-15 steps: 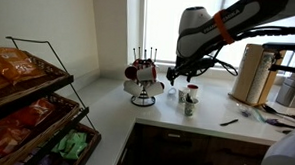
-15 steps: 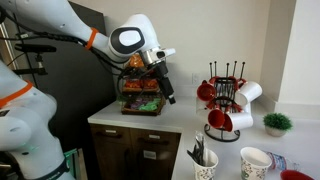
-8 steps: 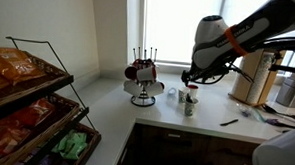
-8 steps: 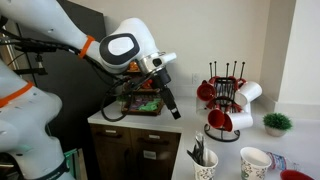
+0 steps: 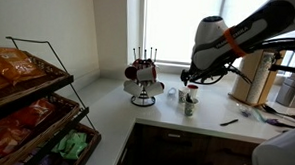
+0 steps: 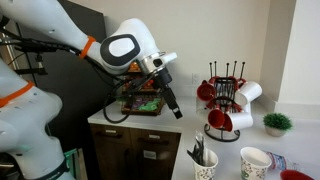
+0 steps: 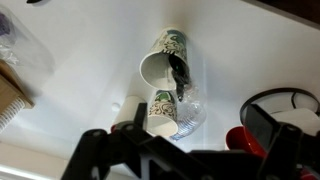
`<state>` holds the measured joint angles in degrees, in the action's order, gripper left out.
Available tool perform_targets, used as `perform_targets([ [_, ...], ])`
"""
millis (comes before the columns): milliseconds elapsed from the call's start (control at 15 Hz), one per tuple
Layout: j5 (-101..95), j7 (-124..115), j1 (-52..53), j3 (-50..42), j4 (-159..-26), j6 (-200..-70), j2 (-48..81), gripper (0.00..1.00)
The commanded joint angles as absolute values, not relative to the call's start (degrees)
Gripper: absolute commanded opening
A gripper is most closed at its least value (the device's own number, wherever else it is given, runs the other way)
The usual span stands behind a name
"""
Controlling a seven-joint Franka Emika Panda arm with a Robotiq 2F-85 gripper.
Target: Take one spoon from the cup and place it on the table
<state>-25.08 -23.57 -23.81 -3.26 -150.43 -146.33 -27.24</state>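
My gripper should close on the upper end of a dark spoon (image 5: 189, 96) (image 7: 181, 91), where the spoon sticks up above the rim of the patterned paper cup.
A patterned paper cup (image 7: 158, 64) with dark spoons (image 7: 179, 70) in it stands on the off-white table (image 7: 230, 50). It also shows in both exterior views (image 5: 189, 106) (image 6: 205, 163). My gripper (image 5: 192, 79) (image 6: 173, 102) hangs above the table, higher than the cup and a little to one side of it. In the wrist view its dark fingers (image 7: 195, 150) spread across the bottom edge, open, with nothing between them. A second patterned cup (image 7: 160, 112) and a clear plastic bottle are beside the spoon cup.
A mug rack with red and white mugs (image 5: 143, 80) (image 6: 226, 100) stands close to the cups. A thin dark item (image 5: 229, 122) lies on the table. A wooden dispenser of paper cups stands further along. A wire rack of snack bags (image 5: 31, 102) (image 6: 140, 95) stands at one end.
From one second ago to half a second ago the arm swung across toward the cups and the gripper came lower. Since then nothing has visibly moved.
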Motion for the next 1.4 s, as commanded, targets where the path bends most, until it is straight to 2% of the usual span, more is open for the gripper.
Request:
perform_targets([
  [0, -25.58, -24.5, -26.05, -3.65, -152.29, -151.22, -25.88, 1.0],
  [733, -25.45, -15.06, -29.21, -7.8, -158.99, -163.99, -21.63, 1.0],
  [1067, -24.92, -12.96, -31.88, -7.96, -157.45, -171.63, -16.21, 1.0],
  [1333, -24.22, -12.66, -30.75, -8.91, -157.44, -170.31, -16.21, 1.0],
])
